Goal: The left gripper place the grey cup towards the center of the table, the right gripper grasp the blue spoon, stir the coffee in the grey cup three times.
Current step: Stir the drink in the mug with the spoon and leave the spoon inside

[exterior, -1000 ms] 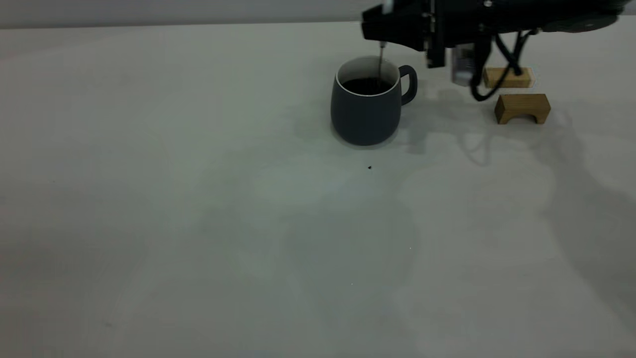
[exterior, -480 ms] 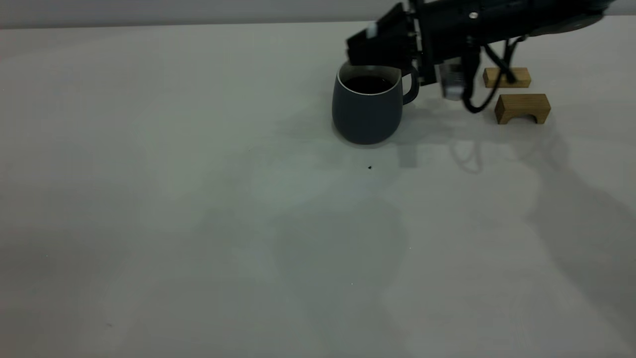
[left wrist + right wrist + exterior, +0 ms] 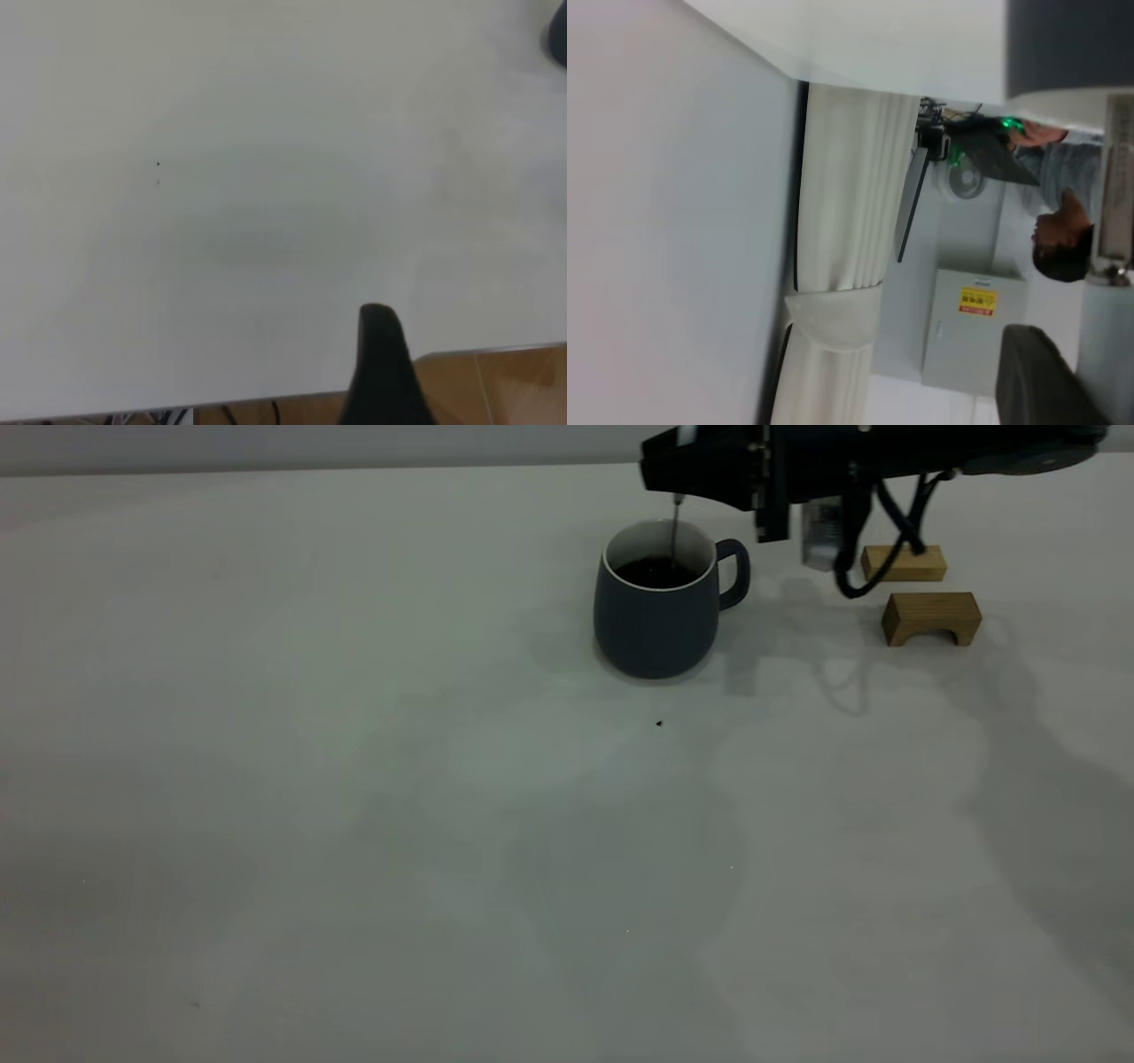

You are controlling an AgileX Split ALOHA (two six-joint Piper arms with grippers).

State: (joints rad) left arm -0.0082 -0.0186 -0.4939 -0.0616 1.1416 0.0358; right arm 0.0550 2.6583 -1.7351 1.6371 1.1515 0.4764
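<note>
My right gripper needs to let go of the blue spoon in the grey cup (image 3: 622,544). The spoon will then rest against the cup's rim opposite the cup's handle.
The grey cup (image 3: 654,622) stands on the table (image 3: 354,779) right of centre at the back, handle towards the right. Dark coffee (image 3: 654,572) fills it. My right gripper (image 3: 678,480) hovers just above the cup, shut on the pale spoon (image 3: 675,524). The spoon's metal neck hangs straight down into the coffee and its bowl is hidden in the liquid. In the right wrist view the cup's grey wall (image 3: 1067,44) and the pale spoon handle (image 3: 1118,177) show beside one black finger (image 3: 1041,376). The left wrist view shows only one black finger (image 3: 379,363) above the table's edge.
Two tan wooden blocks (image 3: 930,616) (image 3: 904,563) lie right of the cup, under the right arm's cable (image 3: 873,558). A tiny dark speck (image 3: 659,724) sits in front of the cup. A person (image 3: 1063,212) is in the background of the right wrist view.
Half a second ago the right gripper dipped low and left over the cup's rim, hiding the spoon. It has risen back and the spoon's neck shows again. The cup has shifted slightly.
</note>
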